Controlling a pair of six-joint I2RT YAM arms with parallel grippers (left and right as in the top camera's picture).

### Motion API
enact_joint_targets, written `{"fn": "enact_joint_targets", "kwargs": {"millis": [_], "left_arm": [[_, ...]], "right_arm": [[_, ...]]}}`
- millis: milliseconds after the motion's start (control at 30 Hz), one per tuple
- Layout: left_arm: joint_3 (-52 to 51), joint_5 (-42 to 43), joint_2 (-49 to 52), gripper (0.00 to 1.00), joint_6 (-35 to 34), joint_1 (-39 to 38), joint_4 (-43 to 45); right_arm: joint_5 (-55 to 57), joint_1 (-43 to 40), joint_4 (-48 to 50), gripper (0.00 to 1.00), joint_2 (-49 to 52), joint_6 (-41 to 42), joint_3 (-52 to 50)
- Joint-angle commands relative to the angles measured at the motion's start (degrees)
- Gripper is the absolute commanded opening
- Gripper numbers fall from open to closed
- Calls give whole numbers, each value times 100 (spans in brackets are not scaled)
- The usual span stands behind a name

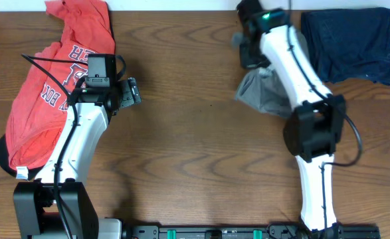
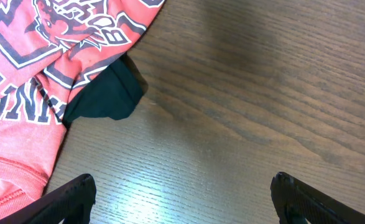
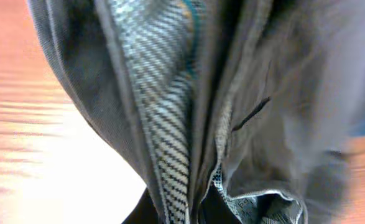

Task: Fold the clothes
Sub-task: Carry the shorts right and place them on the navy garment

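My right gripper has the grey-olive shorts. It will let go of them on top of the folded dark navy garment point(image 1: 358, 42).
The grey-olive shorts point(image 1: 260, 93) hang from my right gripper over the table's back right, partly under my right arm. My right gripper point(image 1: 248, 54) is shut on a fold of them near their far edge. In the right wrist view the shorts point(image 3: 275, 106) fill the frame, showing a slit pocket and checked lining, and the gripper point(image 3: 194, 208) is nearly buried in cloth. The red-orange T-shirt point(image 1: 48, 86) with white lettering lies crumpled at the left. My left gripper point(image 1: 132, 93) hovers open just right of it over bare wood, with its fingertips point(image 2: 73, 193) wide apart and the T-shirt point(image 2: 39, 74) at the upper left.
A dark navy garment point(image 1: 351, 43) lies folded at the back right corner, just right of the shorts. A black piece of cloth point(image 2: 107, 93) sticks out from under the T-shirt. Bare wooden table point(image 1: 195, 133) stretches between the two arms.
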Motion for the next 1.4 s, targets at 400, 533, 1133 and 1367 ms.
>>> {"fn": "enact_joint_targets", "kwargs": {"millis": [400,533,1133,1367], "left_arm": [[9,-7,-17,92,31,24,-28],[9,-7,-17,92,33,24,-26],[9,-7,-17,92,31,24,105],[9,-7,-17,92,31,24,175]], "right_arm": [[802,-1353,793,1,-1930,-1255,476],[1532,-1729,1119,1,-1902,-1762,474],[2264,-3316,3692,1,-743,-2806,437],[2201,-3390,4164,1,-7,-3145,437]]}}
